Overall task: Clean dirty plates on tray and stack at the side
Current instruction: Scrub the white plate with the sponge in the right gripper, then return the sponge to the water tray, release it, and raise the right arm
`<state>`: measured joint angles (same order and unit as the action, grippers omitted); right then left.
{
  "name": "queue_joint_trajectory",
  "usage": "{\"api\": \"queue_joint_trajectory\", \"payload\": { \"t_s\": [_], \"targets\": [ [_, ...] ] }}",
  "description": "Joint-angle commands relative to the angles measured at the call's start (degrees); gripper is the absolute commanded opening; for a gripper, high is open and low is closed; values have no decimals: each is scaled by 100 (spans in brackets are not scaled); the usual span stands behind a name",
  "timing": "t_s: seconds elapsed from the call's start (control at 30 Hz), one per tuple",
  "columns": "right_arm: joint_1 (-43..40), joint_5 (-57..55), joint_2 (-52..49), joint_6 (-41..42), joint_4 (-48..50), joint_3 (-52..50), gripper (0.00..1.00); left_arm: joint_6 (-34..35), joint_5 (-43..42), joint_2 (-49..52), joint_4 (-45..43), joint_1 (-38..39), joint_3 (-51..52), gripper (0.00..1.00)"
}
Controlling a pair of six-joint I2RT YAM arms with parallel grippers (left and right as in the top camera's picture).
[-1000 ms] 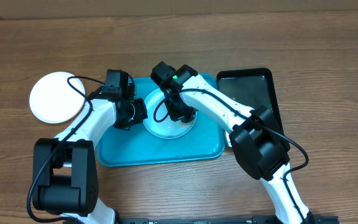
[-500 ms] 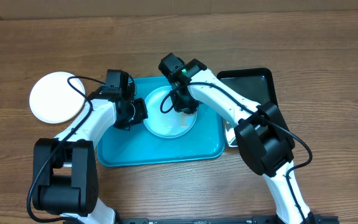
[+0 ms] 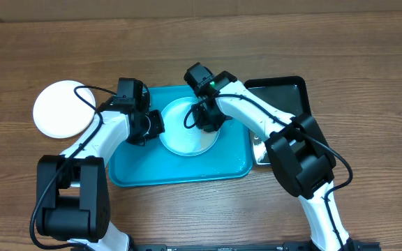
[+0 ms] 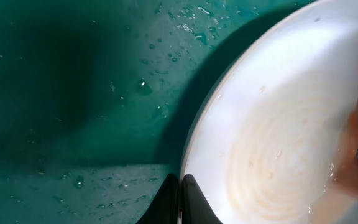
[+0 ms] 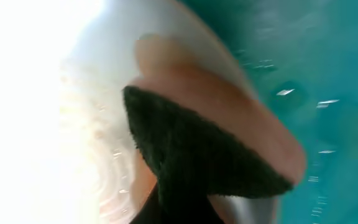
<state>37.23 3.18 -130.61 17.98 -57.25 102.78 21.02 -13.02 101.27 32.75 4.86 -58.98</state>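
Note:
My right gripper has the orange sponge. It will let go of it in the middle of the glossy black tray (image 3: 280, 120), beside the turquoise tray.
A light blue plate (image 3: 185, 134) lies in the middle of the turquoise tray (image 3: 139, 166). My left gripper (image 3: 153, 126) is shut on its left rim; the left wrist view shows the fingers (image 4: 180, 200) pinched on the rim of the plate (image 4: 272, 118), which carries a faint orange film. My right gripper (image 3: 206, 118) is shut on an orange sponge with a dark scrub side (image 5: 210, 137), pressed on the plate's far right part (image 5: 36, 93). A white plate (image 3: 63, 109) lies on the table at the left. The yellow-green plate is out of view.
A glossy black tray (image 3: 279, 97) lies right of the turquoise tray, touching it. Water drops cover the turquoise tray floor (image 4: 73, 93). The table is brown wood (image 3: 368, 84).
My right gripper has slid the sponge from the plate's middle toward its far right edge. The left gripper and the plate have stayed put.

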Motion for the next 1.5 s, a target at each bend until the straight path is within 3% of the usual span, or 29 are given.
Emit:
{"api": "queue_joint_trajectory", "payload": {
  "t_s": [0.0,0.17,0.4,0.63,0.9,1.13,1.47],
  "targets": [
    [170,1362,-138,7,59,-225,4,44,-186,-164,-35,42,-125,4],
    [286,1440,-138,7,122,-225,4,44,-186,-164,-46,42,-125,4],
    [249,2437,-131,-232,319,-114,4,42,-184,-164,-48,42,-125,4],
    [-223,3018,184,-874,-398,796,4,42,-181,-164,-48,42,-125,4],
    [-1104,1858,671,-911,-1781,1309,4,42,-184,-164,-48,42,-125,5],
    [-1888,-96,673,-903,-3147,1246,4,42,-184,-164,-46,42,-125,5],
    [-2389,-713,673,-905,-2811,522,4,42,-184,-164,-37,42,-125,5]
  ]
}}
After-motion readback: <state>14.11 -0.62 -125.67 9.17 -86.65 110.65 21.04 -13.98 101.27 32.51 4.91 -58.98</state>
